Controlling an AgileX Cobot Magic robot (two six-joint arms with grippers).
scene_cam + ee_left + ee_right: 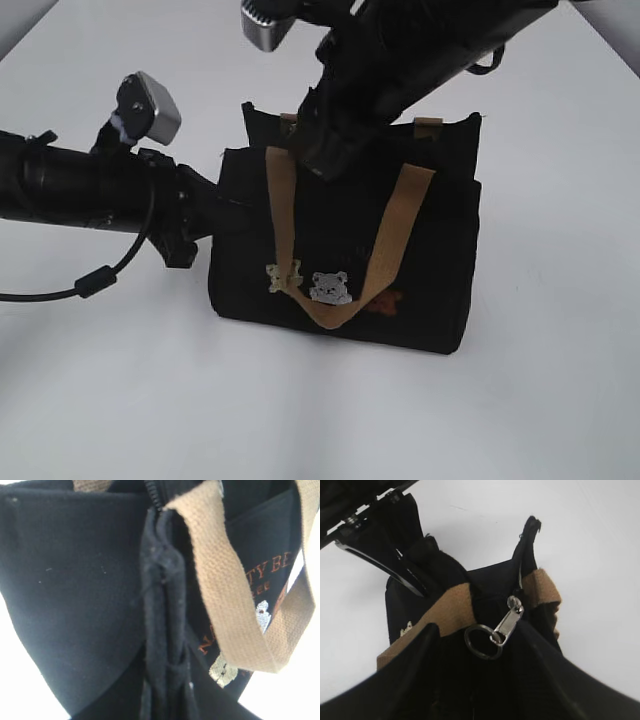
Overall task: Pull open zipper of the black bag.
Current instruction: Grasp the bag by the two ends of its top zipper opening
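Observation:
The ring on the zipper's silver clasp is loose between the open fingers of my right gripper, so next I close on the ring [483,641] before I pull the zipper open.
The black bag [420,250] stands upright mid-table, its tan handle [395,235] hanging down the front. My left gripper [225,205] comes in from the left and is shut on the bag's left side seam [160,630], fabric pinched between its jaws [165,697]. My right gripper [320,160] reaches down from above onto the bag's top edge. In the right wrist view it [476,630] is open, its dark fingers [415,670] spread on either side of the zipper's silver clasp [508,624] and ring [482,641]. The ring lies loose between them. A short stretch of zipper teeth [152,492] shows.
White tabletop [120,400] surrounds the bag on all sides. The left arm [80,185] lies low across the left half, with a black cable [95,280] looping beneath it. The right arm [430,50] slants over the bag from the upper right.

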